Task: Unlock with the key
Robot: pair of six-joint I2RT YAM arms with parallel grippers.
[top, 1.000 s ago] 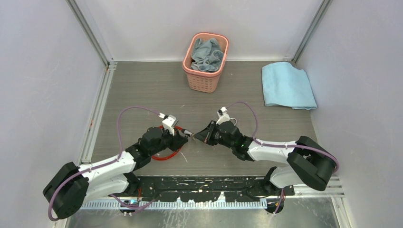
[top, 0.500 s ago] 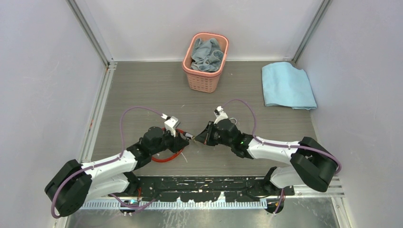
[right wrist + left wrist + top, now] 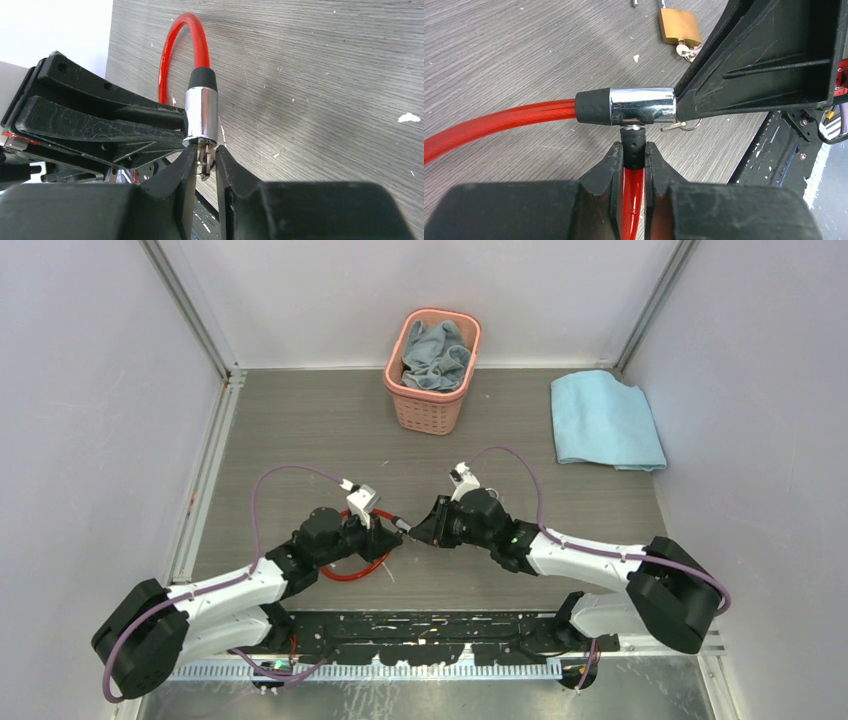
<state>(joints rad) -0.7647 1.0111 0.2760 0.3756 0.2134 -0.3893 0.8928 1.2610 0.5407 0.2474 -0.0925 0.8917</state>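
The key's head lies broadside across my right fingers, so next I open them, roll that gripper and pinch the key's flat sides (image 3: 203, 155).
A red cable lock (image 3: 350, 570) lies looped on the table in front of the arms. My left gripper (image 3: 385, 530) is shut on the black collar of the cable (image 3: 634, 147), just under the chrome lock barrel (image 3: 641, 106). My right gripper (image 3: 418, 530) faces it from the right and is opening at the key (image 3: 205, 170). The key's blade sits in the end of the chrome barrel (image 3: 201, 117). In the left wrist view the key (image 3: 672, 126) and its ring stick out under the right gripper's black finger (image 3: 764, 65).
A brass padlock (image 3: 680, 27) with keys lies on the table just beyond the barrel. A pink basket (image 3: 428, 412) holding a grey cloth stands at the back centre. A folded blue cloth (image 3: 605, 420) lies at the back right. Walls close in on both sides.
The two grippers have closed the small gap between them. The right gripper has stayed at the barrel, and its elbow has shifted right.
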